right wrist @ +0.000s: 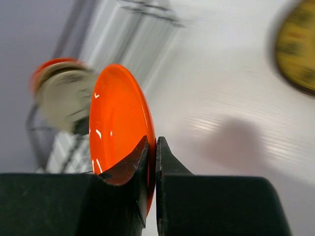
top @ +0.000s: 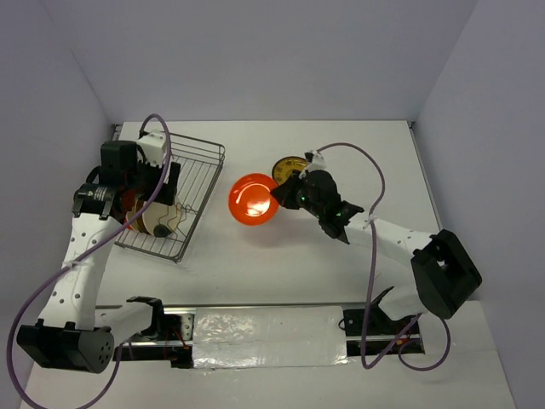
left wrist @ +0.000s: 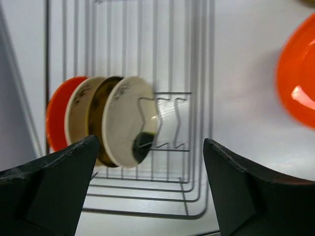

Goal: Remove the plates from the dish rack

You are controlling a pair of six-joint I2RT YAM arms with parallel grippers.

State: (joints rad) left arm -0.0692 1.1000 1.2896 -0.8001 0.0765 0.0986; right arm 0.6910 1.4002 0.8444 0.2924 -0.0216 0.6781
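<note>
My left gripper should next move to the cream plate with the dark blotch, beside the dark brown plate, and close on its upper rim (top: 146, 217) (left wrist: 106, 132).
The grey wire dish rack (top: 201, 165) stands at the left of the table. Several plates stand on edge in its near end (top: 158, 220): an orange-red one (left wrist: 55, 119), a cream one (left wrist: 78, 114), a dark brown one (left wrist: 100, 104) and a cream one with a dark blotch (left wrist: 124, 118). My left gripper (left wrist: 150, 142) is open and empty above them. My right gripper (right wrist: 151, 140) is shut on the rim of another orange-red plate (top: 252, 198), held above the table right of the rack. A brown and gold plate (top: 289, 165) lies flat behind it.
Grey walls close in the table at the back and both sides. A shiny strip (top: 272, 336) runs along the near edge between the arm bases. Purple cables loop off both arms. The held plate also shows at the right of the left wrist view (left wrist: 298, 83).
</note>
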